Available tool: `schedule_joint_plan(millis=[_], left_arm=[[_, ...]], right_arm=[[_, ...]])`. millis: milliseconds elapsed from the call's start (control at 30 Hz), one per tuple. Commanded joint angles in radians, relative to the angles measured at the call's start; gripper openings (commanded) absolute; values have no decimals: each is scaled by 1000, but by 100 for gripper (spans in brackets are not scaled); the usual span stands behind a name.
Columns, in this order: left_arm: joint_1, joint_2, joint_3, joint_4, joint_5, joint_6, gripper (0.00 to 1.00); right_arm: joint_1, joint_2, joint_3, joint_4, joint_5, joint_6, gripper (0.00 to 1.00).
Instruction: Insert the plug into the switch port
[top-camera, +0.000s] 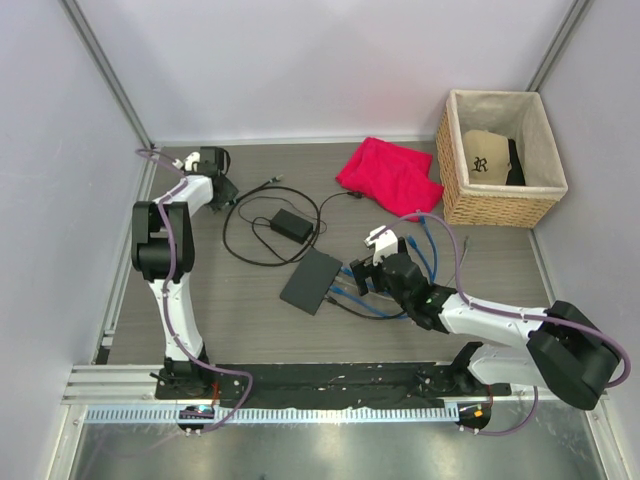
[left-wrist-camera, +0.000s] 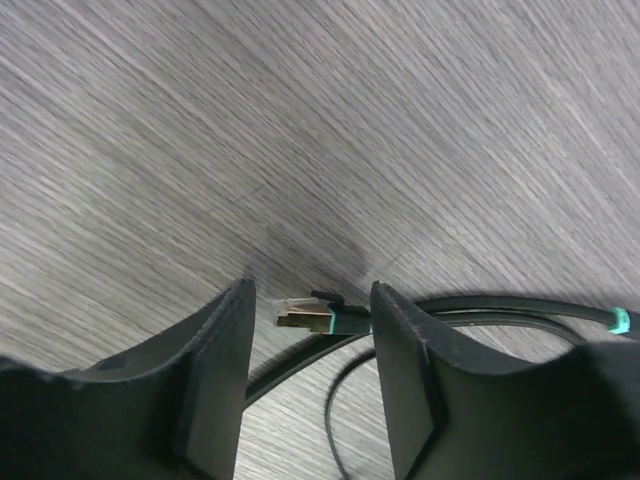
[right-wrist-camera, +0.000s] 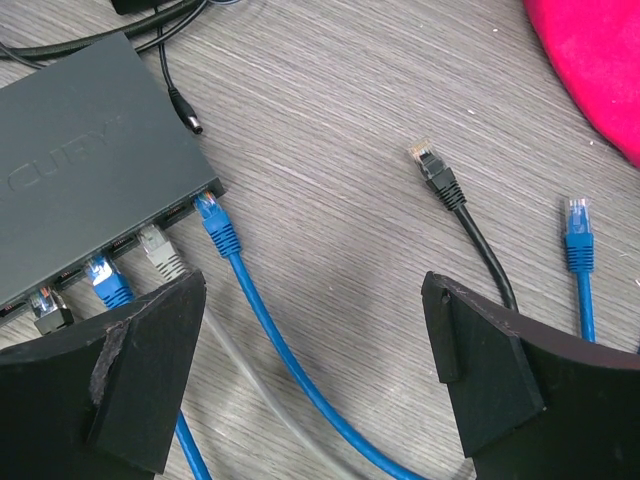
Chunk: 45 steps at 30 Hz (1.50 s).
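Observation:
My left gripper has the plug's clear tip pointing at one of its fingers, so it should shift over and take the black cable at its bend (left-wrist-camera: 284, 368) next to the plug.
The plug (left-wrist-camera: 303, 319), clear-tipped with a green collar on a black cable, lies on the table between the fingers of my left gripper (left-wrist-camera: 312, 290). The jaws stand apart on either side of it, and neither pad visibly touches it. That left gripper (top-camera: 222, 180) is at the table's far left corner. The switch (top-camera: 311, 281), a flat dark box, lies mid-table. Several cables sit in the ports along its edge (right-wrist-camera: 150, 245). My right gripper (top-camera: 365, 265) hovers wide open just right of the switch (right-wrist-camera: 80, 150), holding nothing.
A loose black plug (right-wrist-camera: 432, 166) and a loose blue plug (right-wrist-camera: 578, 226) lie right of the switch. A black power brick (top-camera: 291, 226) with coiled cord is behind it. A red cloth (top-camera: 390, 175) and a wicker basket (top-camera: 452, 190) holding a cap are at the back right.

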<state>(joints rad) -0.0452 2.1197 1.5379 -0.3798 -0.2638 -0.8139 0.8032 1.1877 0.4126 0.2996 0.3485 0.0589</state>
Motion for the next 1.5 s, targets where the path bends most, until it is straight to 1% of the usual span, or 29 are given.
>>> schedule_joint_plan(millis=[0, 67, 100, 167, 267, 300, 367, 400, 433, 567, 667, 700, 767, 800, 900, 933, 1033, 1133, 1233, 1333, 1367, 1433, 1467], left_arm=[[4, 13, -2, -41, 75, -51, 49], [2, 5, -13, -19, 84, -64, 45], [4, 2, -16, -15, 87, -67, 39], [2, 0, -13, -16, 104, -77, 36], [2, -10, -21, -4, 110, -87, 26], [2, -18, -19, -5, 109, -88, 18], [5, -41, -25, -2, 95, -85, 10], [8, -52, -27, -4, 87, -82, 1], [11, -76, -35, -5, 77, -77, 0], [16, -150, -76, -5, -3, -44, 0], [15, -185, -120, 50, -6, 33, 21], [10, -187, -127, 65, 0, 88, 33], [5, -178, -127, 96, 29, 162, 43], [5, -169, -125, 104, 70, 233, 50], [4, -118, -101, 93, 112, 330, 59], [4, -107, -78, 56, 135, 384, 59], [-7, -66, -47, -14, 146, 455, 60], [-13, -43, -26, -76, 141, 487, 59], [-16, -32, -22, -137, 121, 513, 55], [-16, -12, -13, -206, 104, 533, 50], [-16, -9, -12, -223, 98, 533, 47], [-16, 0, -1, -278, 74, 535, 43], [-16, 6, -1, -297, 54, 533, 36]], right_arm=[[-2, 6, 14, 56, -3, 12, 97], [-2, 6, 14, 56, -6, 13, 97], [-2, 4, 14, 56, -6, 13, 97], [-1, 6, 14, 58, -9, 13, 96], [-2, 6, 15, 55, -13, 15, 96], [-2, 6, 15, 53, -16, 15, 96], [-2, 6, 15, 55, -20, 16, 96], [-2, 6, 15, 53, -22, 15, 96], [-2, 7, 17, 52, -23, 15, 96], [-2, 7, 22, 46, -37, 15, 96], [-2, 7, 23, 42, -46, 16, 95], [-2, 4, 23, 41, -49, 16, 95], [-2, 7, 23, 41, -57, 16, 95], [-2, 7, 23, 39, -59, 16, 95], [-2, 12, 28, 35, -62, 15, 95], [-1, 15, 29, 35, -62, 16, 95], [-2, 21, 32, 32, -68, 16, 95], [-2, 26, 35, 29, -75, 15, 95], [-2, 30, 41, 23, -80, 16, 94], [-2, 29, 45, 13, -88, 18, 94], [-2, 26, 43, 13, -88, 16, 94], [-2, 23, 43, 15, -88, 18, 93], [-2, 24, 43, 13, -88, 19, 93]])
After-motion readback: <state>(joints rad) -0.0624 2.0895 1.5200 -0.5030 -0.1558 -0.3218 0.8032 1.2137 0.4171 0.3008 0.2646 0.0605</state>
